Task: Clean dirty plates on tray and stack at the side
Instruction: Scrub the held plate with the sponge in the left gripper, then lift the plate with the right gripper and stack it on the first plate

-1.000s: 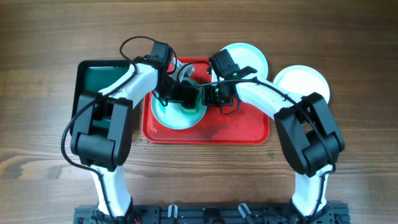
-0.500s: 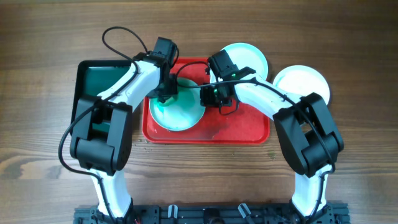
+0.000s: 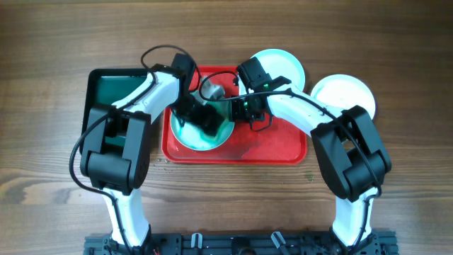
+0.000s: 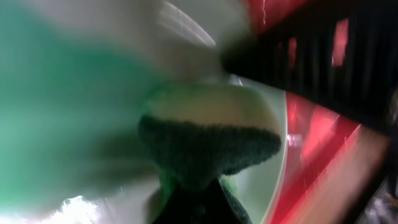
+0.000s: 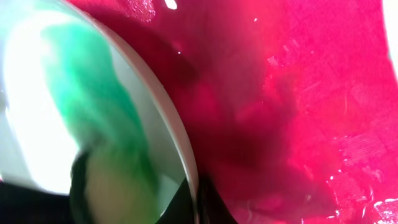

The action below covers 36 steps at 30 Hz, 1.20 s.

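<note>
My right gripper will set the pale aqua plate, which now lies on the red tray, down and leave it on top of the white plate [image 3: 340, 103] that is beside the red tray.
A pale aqua plate [image 3: 192, 139] smeared with green lies on the left half of the red tray [image 3: 272, 147]. My left gripper [image 3: 205, 119] is shut on a dark green sponge [image 4: 208, 140] and presses it on the plate [image 4: 62, 112]. My right gripper [image 3: 237, 108] is shut on the plate's right rim [image 5: 180, 137], with one finger on each side of it [image 5: 196, 199]. The green smear [image 5: 93, 93] covers much of the plate. A second aqua plate [image 3: 284, 65] overlaps the tray's far right corner, and a white plate [image 3: 347, 92] lies on the table beyond the tray's right end.
A smaller dark green tray [image 3: 106, 88] sits against the red tray's left side. The rest of the red tray's right half [image 5: 298, 93] is wet and bare. Wooden table surrounds everything.
My left gripper swept the sponge to the plate's upper left, then back toward its middle right. The right gripper kept its hold on the rim without moving.
</note>
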### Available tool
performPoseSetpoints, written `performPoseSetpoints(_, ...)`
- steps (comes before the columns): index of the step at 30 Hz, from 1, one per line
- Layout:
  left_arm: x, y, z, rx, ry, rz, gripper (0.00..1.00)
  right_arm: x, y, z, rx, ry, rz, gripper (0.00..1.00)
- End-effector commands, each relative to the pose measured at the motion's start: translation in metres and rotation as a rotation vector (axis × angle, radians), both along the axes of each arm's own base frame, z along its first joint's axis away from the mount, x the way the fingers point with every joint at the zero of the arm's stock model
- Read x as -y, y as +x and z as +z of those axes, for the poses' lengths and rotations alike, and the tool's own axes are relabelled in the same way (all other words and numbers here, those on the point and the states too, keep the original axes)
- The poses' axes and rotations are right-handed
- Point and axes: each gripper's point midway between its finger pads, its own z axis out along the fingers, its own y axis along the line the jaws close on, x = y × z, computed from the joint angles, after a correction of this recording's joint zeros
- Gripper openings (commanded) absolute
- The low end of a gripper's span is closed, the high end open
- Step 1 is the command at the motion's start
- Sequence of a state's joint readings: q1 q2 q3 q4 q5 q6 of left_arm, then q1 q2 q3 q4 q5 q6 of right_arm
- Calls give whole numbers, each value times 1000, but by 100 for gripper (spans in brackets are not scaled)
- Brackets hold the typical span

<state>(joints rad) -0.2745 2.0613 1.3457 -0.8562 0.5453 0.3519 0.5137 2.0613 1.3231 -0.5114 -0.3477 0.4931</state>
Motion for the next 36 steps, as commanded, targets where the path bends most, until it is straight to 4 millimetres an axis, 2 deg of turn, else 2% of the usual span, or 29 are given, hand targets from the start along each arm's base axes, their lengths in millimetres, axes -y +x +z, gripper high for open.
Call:
performPoseSetpoints(1, -2, 44, -10, 82, 66, 220, 4, 0, -1, -9, -27, 1, -5, 4)
performPoseSetpoints(4, -30, 83, -16, 194, 225, 443, 4, 1, -2, -10, -29, 0, -4, 4)
performPoseSetpoints(5, -40, 88, -18, 214, 275, 500, 4, 1, -2, -10, -28, 0, -4, 4)
performPoseSetpoints(7, -77, 101, -17, 285, 450, 663, 4, 1, -1, -10, -28, 0, -4, 4)
performPoseSetpoints(10, -121, 101, 6, 347, 670, 795, 4, 1, -2, -10, -30, -1, -4, 5)
performPoseSetpoints(12, -135, 96, 26, 345, 742, 829, 4, 1, -2, -10, -30, -1, -4, 4)
performPoseSetpoints(15, -141, 83, 55, 291, 764, 865, 4, 1, -2, -10, -33, -2, -6, 4)
performPoseSetpoints(17, -138, 76, 82, 260, 740, 861, 4, 1, -3, -9, -36, -2, -7, 4)
performPoseSetpoints(20, -132, 70, 113, 245, 666, 869, 4, 2, -1, 6, -7, 2, -5, 4)
performPoseSetpoints(23, -129, 69, 122, 221, 593, 880, 4, 16, 6, 32, 84, -69, -14, 4)
performPoseSetpoints(27, -141, 76, 122, 213, 559, 932, 4, 38, 11, 70, 220, -194, -36, 4)
performPoseSetpoints(33, -139, 90, 125, 229, 487, 979, 4, 78, 12, 136, 545, -584, -123, 4)
performPoseSetpoints(36, -139, 93, 124, 233, 484, 981, 4, 83, 6, 164, 716, -792, -140, 4)
